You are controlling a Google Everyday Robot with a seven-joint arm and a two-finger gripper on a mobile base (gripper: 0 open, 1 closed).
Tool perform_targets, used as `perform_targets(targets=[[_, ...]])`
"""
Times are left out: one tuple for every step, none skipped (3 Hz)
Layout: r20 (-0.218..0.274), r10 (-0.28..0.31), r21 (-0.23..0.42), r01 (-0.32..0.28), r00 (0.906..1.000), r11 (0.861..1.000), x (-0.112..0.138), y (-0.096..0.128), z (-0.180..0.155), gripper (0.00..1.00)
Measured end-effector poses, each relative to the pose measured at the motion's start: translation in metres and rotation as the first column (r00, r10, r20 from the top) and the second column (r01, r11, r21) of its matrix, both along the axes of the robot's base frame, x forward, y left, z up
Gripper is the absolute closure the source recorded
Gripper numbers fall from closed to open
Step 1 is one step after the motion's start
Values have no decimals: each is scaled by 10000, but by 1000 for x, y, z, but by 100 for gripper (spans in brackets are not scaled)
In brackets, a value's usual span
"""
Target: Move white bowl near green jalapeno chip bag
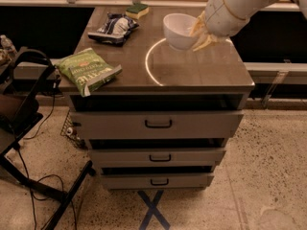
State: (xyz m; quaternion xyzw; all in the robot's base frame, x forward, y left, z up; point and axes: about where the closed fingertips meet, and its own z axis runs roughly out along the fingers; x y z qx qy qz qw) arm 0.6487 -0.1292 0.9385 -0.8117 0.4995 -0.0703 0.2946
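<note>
My gripper is holding the white bowl. It will let go of it between the green jalapeno chip bag and the white curve [127,51].
The white bowl [179,29] hangs tilted in the air above the back middle of the cabinet top, its opening facing up and left. My gripper [199,31] is shut on the bowl's right rim, with the white arm reaching in from the upper right. The green jalapeno chip bag [88,70] lies flat on the front left corner of the top, partly over the edge, well left of and nearer than the bowl.
A dark blue-and-white snack bag [115,27] lies at the back left, and a yellow sponge with a green top [137,10] behind it. The cabinet top [192,71] has drawers below. A black stand and cables [29,128] are on the floor at the left.
</note>
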Motion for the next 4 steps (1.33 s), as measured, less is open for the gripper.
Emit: perform_targets(targets=[[476,2120,367,-2138,9761,9762,0,49,-10,100],[693,3049,361,-3078,9499,9508,10,76,-16,100],[658,3142,-159,-3139,9471,9493,27,94,-32,100],[782,3312,-683,-3264,9403,9428,37,108,-45,100]])
